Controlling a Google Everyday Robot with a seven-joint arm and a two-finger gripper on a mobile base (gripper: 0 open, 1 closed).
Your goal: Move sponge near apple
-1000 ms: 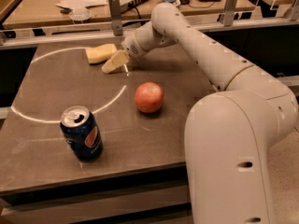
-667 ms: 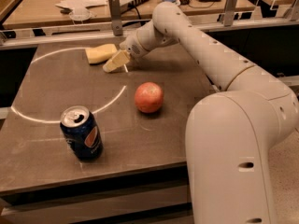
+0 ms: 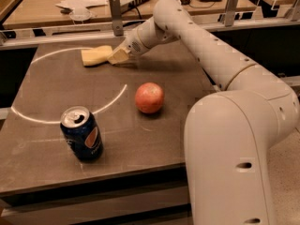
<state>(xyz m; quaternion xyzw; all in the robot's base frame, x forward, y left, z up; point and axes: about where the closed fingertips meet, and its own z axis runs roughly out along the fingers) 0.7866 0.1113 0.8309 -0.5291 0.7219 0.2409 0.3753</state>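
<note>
My gripper will let go of the sponge on the dark table (image 3: 186,93) close beside the apple, toward my big white base.
The pale yellow sponge (image 3: 95,56) lies flat at the back of the dark table, left of centre. My gripper (image 3: 118,56) reaches in from the right and sits low at the sponge's right end, touching or almost touching it. The reddish-pink apple (image 3: 150,97) rests in the middle of the table, well in front of and to the right of the sponge. My arm (image 3: 197,36) stretches from the big white base at the right across the back of the table.
A dark blue soda can (image 3: 82,134) stands upright at the front left. A white curved line (image 3: 112,100) is drawn on the table top (image 3: 47,163). A rail with metal posts (image 3: 114,13) and a cluttered bench run behind the table.
My gripper has shifted slightly back and closer against the sponge's right end. The sponge has shifted slightly to the left; the apple and can have stayed where they were.
</note>
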